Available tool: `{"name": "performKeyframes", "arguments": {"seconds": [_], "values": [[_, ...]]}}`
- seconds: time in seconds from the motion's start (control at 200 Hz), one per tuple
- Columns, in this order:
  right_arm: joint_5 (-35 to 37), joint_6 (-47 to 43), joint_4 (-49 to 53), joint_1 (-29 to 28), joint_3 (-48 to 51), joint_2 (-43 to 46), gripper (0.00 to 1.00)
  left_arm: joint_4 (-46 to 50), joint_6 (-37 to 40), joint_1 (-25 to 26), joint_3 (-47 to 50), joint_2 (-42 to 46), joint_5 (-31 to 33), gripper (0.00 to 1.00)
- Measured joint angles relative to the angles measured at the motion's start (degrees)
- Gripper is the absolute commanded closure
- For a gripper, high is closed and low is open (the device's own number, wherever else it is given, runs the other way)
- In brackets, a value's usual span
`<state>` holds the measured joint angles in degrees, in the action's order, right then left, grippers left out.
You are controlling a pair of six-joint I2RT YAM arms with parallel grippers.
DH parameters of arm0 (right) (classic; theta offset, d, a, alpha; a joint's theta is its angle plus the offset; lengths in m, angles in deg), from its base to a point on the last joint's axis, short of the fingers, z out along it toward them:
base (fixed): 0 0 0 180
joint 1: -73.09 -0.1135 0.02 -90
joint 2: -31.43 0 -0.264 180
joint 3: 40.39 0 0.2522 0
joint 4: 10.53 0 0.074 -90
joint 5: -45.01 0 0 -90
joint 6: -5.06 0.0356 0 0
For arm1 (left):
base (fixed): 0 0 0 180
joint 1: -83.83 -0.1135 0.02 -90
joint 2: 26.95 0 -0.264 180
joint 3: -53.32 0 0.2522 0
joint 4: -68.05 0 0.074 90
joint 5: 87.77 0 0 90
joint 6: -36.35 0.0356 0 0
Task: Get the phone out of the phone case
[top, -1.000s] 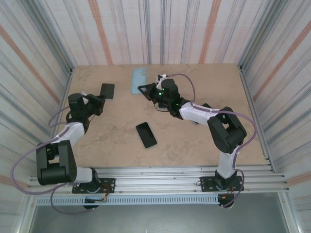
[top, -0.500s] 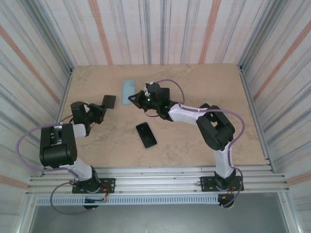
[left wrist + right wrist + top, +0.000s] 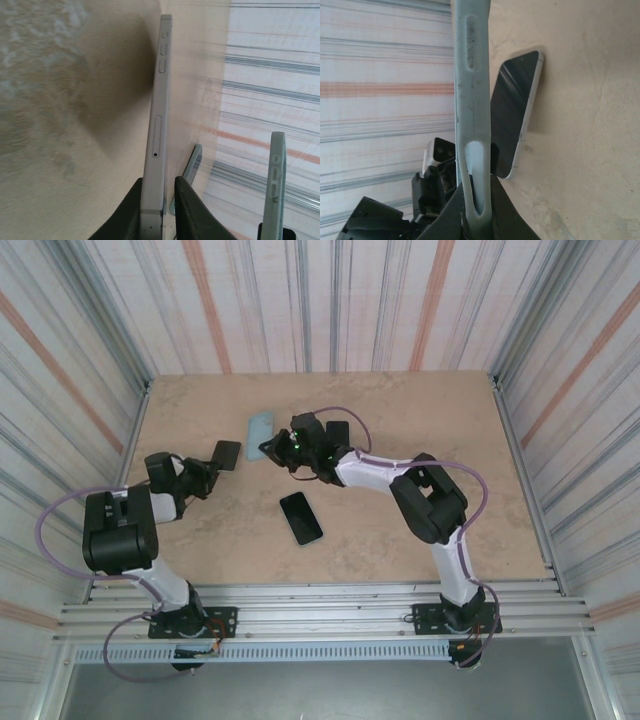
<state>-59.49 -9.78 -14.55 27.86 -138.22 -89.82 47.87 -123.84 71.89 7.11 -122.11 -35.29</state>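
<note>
The pale blue phone case will go down from my right gripper on the bare table [image 3: 251,465] [image 3: 562,132] close beside the phone.
The phone [image 3: 226,453] hangs tilted just above the table at the left, one end between the fingers of my left gripper [image 3: 208,468]. In the left wrist view it shows edge-on, a silver phone [image 3: 159,110]. My left gripper [image 3: 159,181] is open: one finger touches the phone and a thin gap shows at the other. The pale blue phone case [image 3: 260,426] is empty and off the table, with my right gripper [image 3: 272,445] shut on its end. In the right wrist view the case [image 3: 470,90] stands edge-on in the gripper [image 3: 475,185], close beside the phone [image 3: 515,110].
A second black phone [image 3: 301,517] lies flat in the middle of the table [image 3: 420,410]. Striped walls enclose the table on three sides. The two grippers are close together at the back left.
My right arm has carried the case left and nearer, close to the phone. The left gripper's jaws have loosened a little on the phone.
</note>
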Motion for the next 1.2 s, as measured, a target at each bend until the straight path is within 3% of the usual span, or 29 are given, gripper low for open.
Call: {"name": "performKeyframes", "arguments": {"seconds": [0.376, 0.817, 1.198], "values": [[1.16, 0.92, 2.58, -0.92, -3.91, -4.63, 1.00, 5.46, 1.18, -0.98, 0.33, -0.48, 0.02, 0.43], [1.20, -3.61, 7.98, -1.70, -8.52, -9.75, 1.00, 12.31, 3.23, -2.16, 0.09, 1.60, 0.04, 0.33], [1.20, -5.11, 11.06, -2.82, -12.44, -13.81, 0.96, 20.35, 4.68, -3.85, -0.02, 5.53, 1.53, 0.30]]}}
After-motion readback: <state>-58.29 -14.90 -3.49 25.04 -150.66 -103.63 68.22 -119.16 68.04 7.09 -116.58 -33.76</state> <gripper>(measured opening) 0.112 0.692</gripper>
